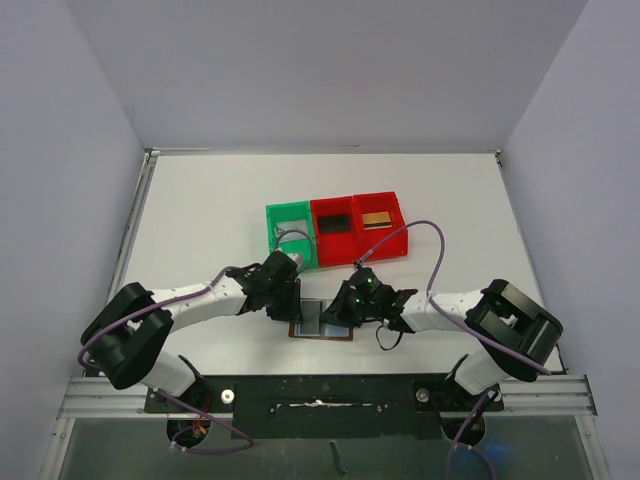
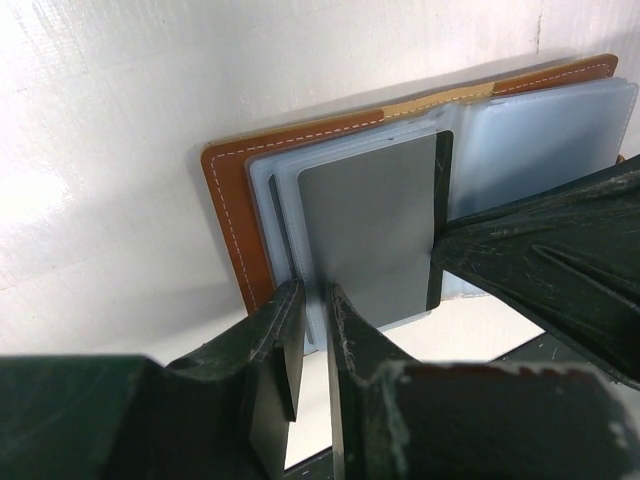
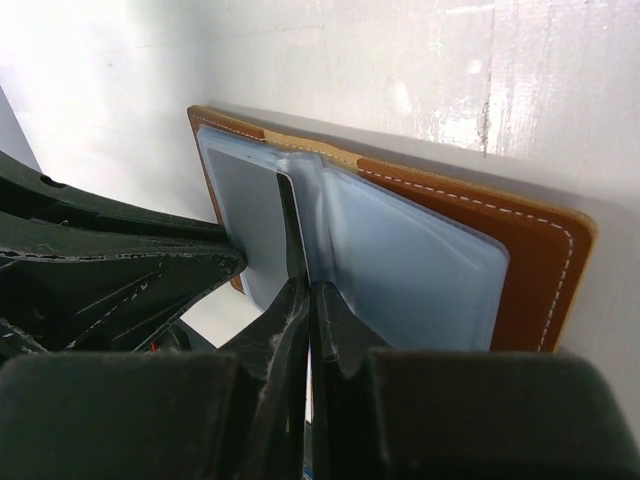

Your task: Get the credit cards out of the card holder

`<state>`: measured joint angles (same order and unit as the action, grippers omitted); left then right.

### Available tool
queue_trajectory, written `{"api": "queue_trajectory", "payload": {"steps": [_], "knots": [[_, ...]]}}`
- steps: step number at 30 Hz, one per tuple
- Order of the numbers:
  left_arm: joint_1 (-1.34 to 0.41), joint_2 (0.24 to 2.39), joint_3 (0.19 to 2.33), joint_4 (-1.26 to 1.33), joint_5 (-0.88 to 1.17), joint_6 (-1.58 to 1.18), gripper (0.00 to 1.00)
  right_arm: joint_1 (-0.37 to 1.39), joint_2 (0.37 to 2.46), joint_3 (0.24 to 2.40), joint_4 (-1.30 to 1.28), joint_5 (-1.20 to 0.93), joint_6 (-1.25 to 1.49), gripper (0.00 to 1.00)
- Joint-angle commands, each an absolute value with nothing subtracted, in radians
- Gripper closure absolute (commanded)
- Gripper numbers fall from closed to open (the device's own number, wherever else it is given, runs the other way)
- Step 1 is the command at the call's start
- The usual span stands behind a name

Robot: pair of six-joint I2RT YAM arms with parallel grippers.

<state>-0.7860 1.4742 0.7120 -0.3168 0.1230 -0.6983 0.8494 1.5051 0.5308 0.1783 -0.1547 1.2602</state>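
Observation:
Only the dark edge of the grey credit card is clear of the card holder's sleeve. My right gripper will open, take hold of that edge [image 3: 292, 218] again and slide the card further out before lifting it.
The brown leather card holder [image 1: 321, 323] lies open on the table between my two grippers, its pale blue-grey sleeves facing up [image 2: 228, 215] [image 3: 530, 270]. A black credit card [image 2: 370, 230], looking grey through the plastic, sits in the left sleeve and sticks out at its inner side. My left gripper [image 2: 315, 300] [image 1: 293, 305] is pinched on the near edge of that sleeve. My right gripper [image 3: 311, 292] [image 1: 343, 308] is shut at the fold, and the card's dark edge runs into its fingertips.
Behind the holder stand a green bin [image 1: 291, 222] and two red bins. One red bin [image 1: 335, 235] holds a black card [image 1: 337, 224], the other [image 1: 382, 237] a gold card [image 1: 376, 218]. White walls enclose the table.

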Motion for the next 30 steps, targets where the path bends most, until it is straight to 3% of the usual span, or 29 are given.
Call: {"api": "queue_trajectory", "payload": {"steps": [1, 16, 20, 26, 30], "knots": [[-0.798, 1.508, 0.689, -0.350, 0.097, -0.687, 0.86, 0.841, 1.472, 0.532, 0.177, -0.153, 1.247, 1.00], [-0.797, 1.517, 0.692, -0.336, 0.084, -0.702, 0.86, 0.790, 1.391, 0.458, 0.183, -0.193, 1.224, 1.00], [-0.798, 1.510, 0.694, -0.338, 0.093, -0.703, 0.86, 0.790, 1.417, 0.476, 0.180, -0.197, 1.219, 0.84], [-0.798, 1.507, 0.699, -0.350, 0.096, -0.697, 0.86, 0.785, 1.451, 0.513, 0.122, -0.148, 1.218, 0.69], [-0.798, 1.502, 0.702, -0.356, 0.095, -0.695, 0.86, 0.786, 1.481, 0.554, 0.055, -0.123, 1.171, 0.67]]}}
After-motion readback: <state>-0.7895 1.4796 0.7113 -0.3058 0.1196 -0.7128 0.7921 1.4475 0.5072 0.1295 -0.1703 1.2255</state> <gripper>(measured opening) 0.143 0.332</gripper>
